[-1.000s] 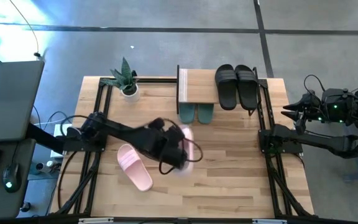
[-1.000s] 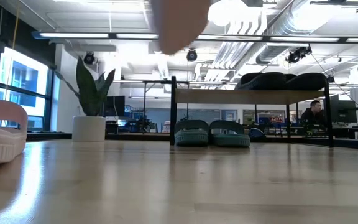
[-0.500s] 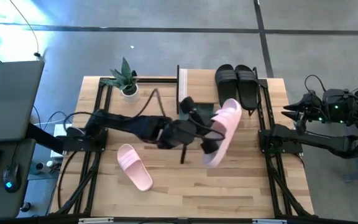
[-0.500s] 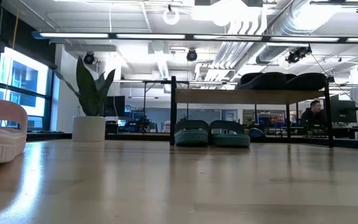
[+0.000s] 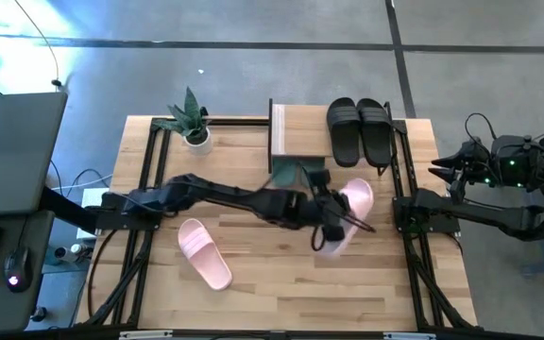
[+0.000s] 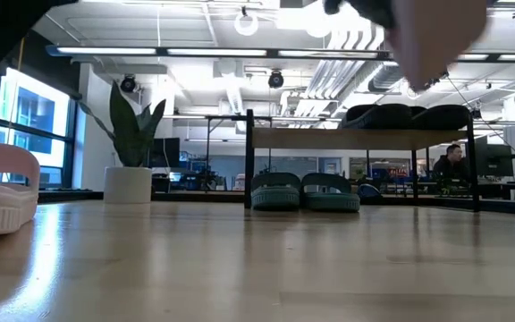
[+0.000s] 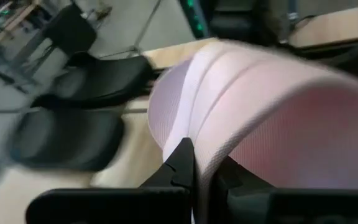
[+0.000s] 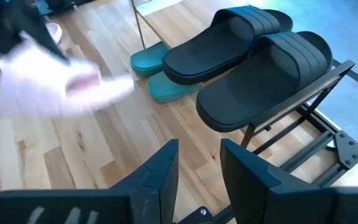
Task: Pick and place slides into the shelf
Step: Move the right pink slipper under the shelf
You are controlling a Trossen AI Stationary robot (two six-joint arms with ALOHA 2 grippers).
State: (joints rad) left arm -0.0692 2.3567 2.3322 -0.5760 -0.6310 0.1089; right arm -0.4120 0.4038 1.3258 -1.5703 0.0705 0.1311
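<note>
I need to set the light pink slide on the table [image 5: 335, 230] in front of the black slides with my left gripper.
My left gripper [image 5: 327, 210] reaches across the table's middle, shut on a light pink slide [image 5: 349, 210], which it holds in the air in front of the shelf [image 5: 300, 132]. The low view shows that slide blurred at its top [image 6: 436, 36]. The second pink slide [image 5: 204, 252] lies sole down near the table's left front. A black pair of slides [image 5: 359, 130] lies on the shelf's top board, and a teal pair [image 6: 307, 192] stands under it. My right gripper [image 8: 197, 168] waits open beyond the table's right edge. My left gripper pinches a thin edge of the pink slide [image 7: 202, 163] between its two fingers [image 7: 182, 165]; whether that is the strap or the sole I cannot tell. The fingers come from the table's left, slanting down. The slide is lifted clear of the table, tilted.
A potted plant [image 5: 193, 121] stands at the far left corner. Black frame rails [image 5: 399, 189] run along the table's left and right sides. Bare wood [image 5: 281, 283] lies along the near edge.
My left gripper has carried the pink slide from the table's middle toward the right edge, to a spot in front of the black pair. The wrist has rolled and the slide has turned with it. Over the last half second the slide came lower.
</note>
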